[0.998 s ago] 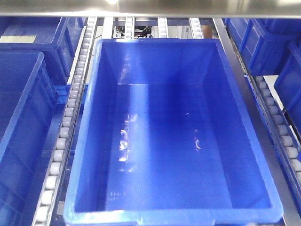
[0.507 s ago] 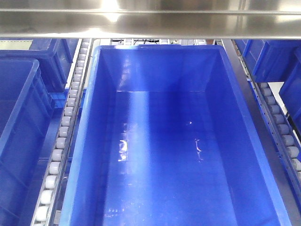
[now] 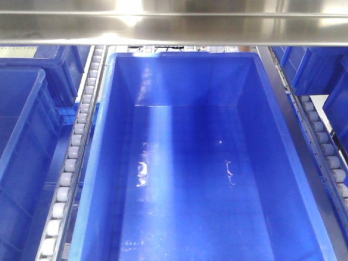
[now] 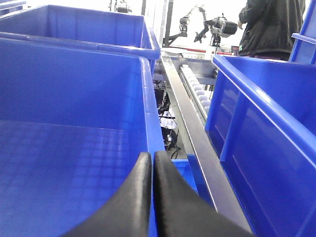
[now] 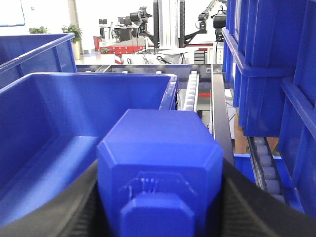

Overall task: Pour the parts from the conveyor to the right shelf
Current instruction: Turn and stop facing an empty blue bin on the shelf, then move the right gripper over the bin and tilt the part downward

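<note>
The bright blue block, now hanging at the crate's near side, will be released by my right gripper, which will set it free on the near end of the deep blue crate's bottom (image 3: 212, 243).
My right gripper (image 5: 160, 202) is shut on one of the parts, a bright blue block (image 5: 158, 143) that fills the space between its dark fingers (image 5: 247, 197). It hangs at the near right side of a deep blue crate (image 5: 59, 123) on the right shelf. In the front view this crate (image 3: 185, 179) is bare inside and sits between roller rails (image 3: 73, 147); neither gripper shows there. My left gripper (image 4: 152, 155) is shut with nothing in it, its tips over the rim of another crate (image 4: 74, 123). The conveyor is out of view.
A steel shelf beam (image 3: 174, 27) crosses just above the crate. More blue crates stand to the left (image 3: 22, 152) and right (image 3: 318, 65), and stacked ones (image 5: 266, 74) rise beside my right gripper. A steel rail (image 4: 197, 148) separates crates. A person (image 4: 271, 24) stands behind the rack.
Since a second ago the front view has moved closer to the crate, which looks larger, and the steel beam has dropped into view. Nothing has changed in the last half second.
</note>
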